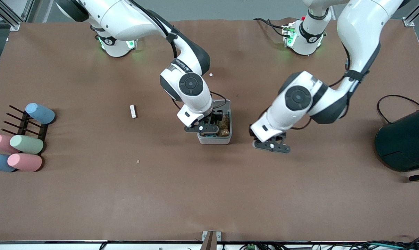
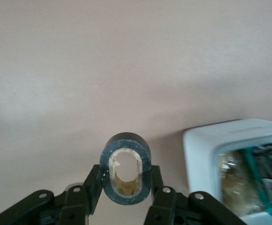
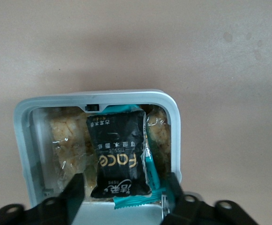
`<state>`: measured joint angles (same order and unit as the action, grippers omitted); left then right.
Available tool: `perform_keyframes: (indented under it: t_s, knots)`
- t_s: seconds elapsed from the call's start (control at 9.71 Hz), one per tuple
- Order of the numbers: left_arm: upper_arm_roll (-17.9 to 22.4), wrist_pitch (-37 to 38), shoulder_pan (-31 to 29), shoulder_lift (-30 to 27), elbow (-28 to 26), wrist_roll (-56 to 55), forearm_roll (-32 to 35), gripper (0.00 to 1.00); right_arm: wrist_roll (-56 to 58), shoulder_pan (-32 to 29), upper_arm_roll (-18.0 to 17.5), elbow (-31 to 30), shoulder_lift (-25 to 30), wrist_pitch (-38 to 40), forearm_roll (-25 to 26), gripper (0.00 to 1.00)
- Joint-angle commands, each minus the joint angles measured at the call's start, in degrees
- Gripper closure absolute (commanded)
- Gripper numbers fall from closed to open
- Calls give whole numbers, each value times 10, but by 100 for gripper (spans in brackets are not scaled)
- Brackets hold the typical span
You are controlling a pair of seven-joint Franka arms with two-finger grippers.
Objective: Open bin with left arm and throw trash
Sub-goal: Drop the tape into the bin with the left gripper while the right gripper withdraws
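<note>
My left gripper has the black tape ring low over the table beside the bin. It will let go of it on the crumpled clear wrappers inside the bin [image 1: 223,131] [image 2: 235,178].
The bin [image 1: 214,139] stands mid-table with its lid open; it holds crumpled clear wrappers. My right gripper [image 1: 209,126] is over it, open, its fingers [image 3: 75,192] apart on either side of the black wrapper [image 3: 117,157], which lies inside the bin [image 3: 23,140]. My left gripper [image 1: 271,146] is low over the table beside the bin, toward the left arm's end, and is shut on the black tape ring [image 2: 125,168]. The bin's corner [image 2: 206,150] shows in the left wrist view. The small white rectangular piece [image 1: 133,111] lies on the table toward the right arm's end.
A large dark teal cylindrical container [image 1: 403,142] with a cable stands at the left arm's end. A black rack [image 1: 25,125] with several pastel cylinders sits at the right arm's end. A tiny white dot [image 1: 210,74] and a tan crumb [image 1: 137,161] lie on the brown table.
</note>
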<state>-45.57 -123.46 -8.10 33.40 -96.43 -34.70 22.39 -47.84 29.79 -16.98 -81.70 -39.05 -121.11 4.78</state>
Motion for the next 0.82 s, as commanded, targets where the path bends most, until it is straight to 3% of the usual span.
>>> perform_keyframes:
  t_s: [0.0, 0.21, 0.41, 0.51, 0.72]
  knots:
    - [-6, 2, 34, 19, 19, -65, -1, 100, -1, -20, -5, 6, 20, 45, -1, 3]
    - [-3, 1, 81, 41, 43, -117, 5, 100, 23, -66, -4, 1, 80, 83, -61, 5]
    - [-2, -5, 95, 54, 47, -129, 8, 99, 63, -133, -4, -23, 122, 114, -85, 7]
    - [-1, -11, 109, 59, 47, -134, 10, 98, 105, -179, -4, -68, 150, 109, -88, 7]
    - [30, -21, 134, 68, 48, -135, 15, 82, 260, -270, -4, -190, 211, 82, -88, 6]
